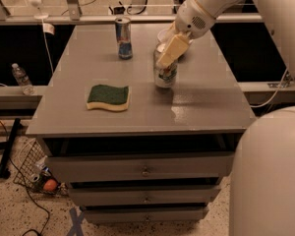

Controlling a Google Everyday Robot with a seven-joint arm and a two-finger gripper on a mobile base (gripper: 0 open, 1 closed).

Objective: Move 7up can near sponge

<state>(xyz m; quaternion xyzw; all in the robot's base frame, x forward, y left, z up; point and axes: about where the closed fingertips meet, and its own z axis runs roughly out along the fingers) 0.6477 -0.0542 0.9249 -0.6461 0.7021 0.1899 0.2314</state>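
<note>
My gripper will put the 7up can down on the table (pixel 134 91) close beside the sponge, in front of the blue-and-silver can.
The 7up can (pixel 165 75), silvery-white with green lettering, is held upright just above the grey table top (pixel 206 102), right of centre. My gripper (pixel 169 52) comes down from the upper right and is shut on the can's top, its cream-coloured fingers (pixel 173 48) covering the upper half. The sponge (pixel 108 97), dark green over a yellow base, lies flat on the table to the can's left, about one can's height away.
A slim blue-and-silver can (pixel 123 38) stands at the table's back centre. A white bowl (pixel 163 34) is mostly hidden behind my gripper. A water bottle (pixel 22 78) stands off the table at left. My arm's white body (pixel 270 176) fills the lower right. Drawers lie below the table.
</note>
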